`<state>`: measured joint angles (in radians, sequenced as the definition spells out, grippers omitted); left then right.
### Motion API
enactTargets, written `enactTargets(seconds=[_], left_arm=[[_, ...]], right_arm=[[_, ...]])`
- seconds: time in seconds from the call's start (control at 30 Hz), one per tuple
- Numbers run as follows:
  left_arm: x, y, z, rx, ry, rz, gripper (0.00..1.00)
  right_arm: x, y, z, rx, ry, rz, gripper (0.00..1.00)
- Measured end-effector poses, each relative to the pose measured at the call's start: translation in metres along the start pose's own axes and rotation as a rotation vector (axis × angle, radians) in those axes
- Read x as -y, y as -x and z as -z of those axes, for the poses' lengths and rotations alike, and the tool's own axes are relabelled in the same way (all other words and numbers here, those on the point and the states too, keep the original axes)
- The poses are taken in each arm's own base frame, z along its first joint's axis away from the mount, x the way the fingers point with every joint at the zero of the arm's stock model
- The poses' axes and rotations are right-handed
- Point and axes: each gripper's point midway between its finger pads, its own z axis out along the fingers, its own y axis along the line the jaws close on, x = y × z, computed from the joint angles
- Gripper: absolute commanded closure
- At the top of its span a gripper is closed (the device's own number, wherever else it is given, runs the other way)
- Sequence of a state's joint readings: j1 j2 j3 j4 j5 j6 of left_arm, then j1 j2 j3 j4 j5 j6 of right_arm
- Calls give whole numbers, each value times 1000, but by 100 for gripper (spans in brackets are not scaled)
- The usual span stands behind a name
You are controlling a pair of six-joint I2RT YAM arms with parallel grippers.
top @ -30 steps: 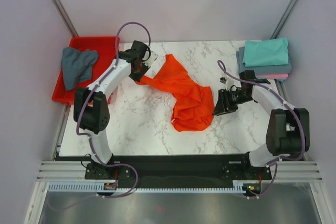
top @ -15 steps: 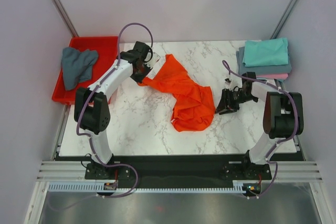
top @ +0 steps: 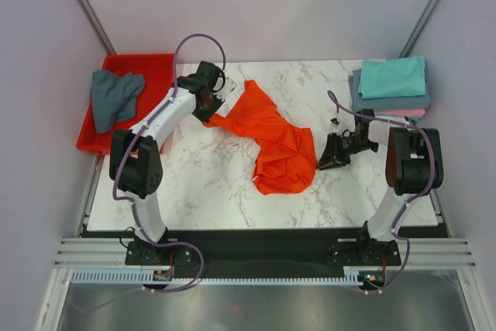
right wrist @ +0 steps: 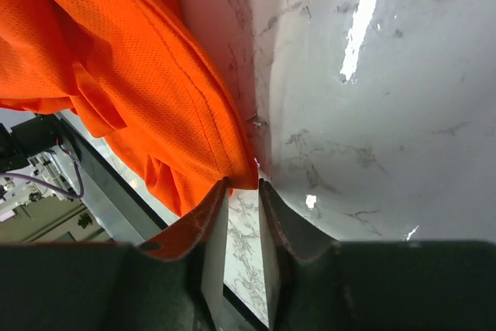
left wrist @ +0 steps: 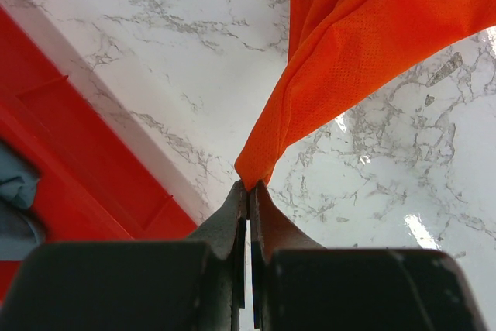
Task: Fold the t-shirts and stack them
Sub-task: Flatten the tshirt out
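The corner of the orange-red t-shirt is too shallow between my right gripper's fingers. Next, I open them wider and grip the t-shirt's hem (right wrist: 223,143) deeper before I lift.
The orange-red t-shirt (top: 275,133) lies crumpled across the middle of the marble table. My left gripper (top: 204,108) is shut on the shirt's far left corner, seen pinched at the tips in the left wrist view (left wrist: 249,185), with the cloth (left wrist: 364,52) stretching away from it. My right gripper (top: 325,160) is at the shirt's right edge. In the right wrist view (right wrist: 242,184) its jaws stand a little apart with the shirt's hem (right wrist: 116,60) at their tips. Folded teal (top: 393,77), slate grey-blue (top: 358,97) and pink (top: 415,112) t-shirts are stacked at the back right.
A red plastic tray (top: 159,63) stands at the back left with a crumpled grey-blue t-shirt (top: 114,97) in it; its wall shows in the left wrist view (left wrist: 77,176). The table's near edge runs just in front of the orange shirt.
The right arm's elbow has swung left and back while its gripper stayed at the shirt's right edge. The left gripper has shifted slightly to the right with the corner.
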<state>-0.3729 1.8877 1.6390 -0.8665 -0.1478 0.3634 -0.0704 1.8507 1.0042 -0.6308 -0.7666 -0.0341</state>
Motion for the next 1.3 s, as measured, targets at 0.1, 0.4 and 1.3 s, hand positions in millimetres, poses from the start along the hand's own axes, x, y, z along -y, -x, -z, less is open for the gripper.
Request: enactTargets(seconds=[0.1,0.4,1.3], left_arm=[[0,0,0,0,1,0,98],[1,1,0,-1,5,-6,98],[7,4,1,4,-1,-20,98]], right_arm=[[-1,3,0,7,8,4,81],[-5,10,1,25,45,9,100],[-10,-10,15,-24,48,-83,56]])
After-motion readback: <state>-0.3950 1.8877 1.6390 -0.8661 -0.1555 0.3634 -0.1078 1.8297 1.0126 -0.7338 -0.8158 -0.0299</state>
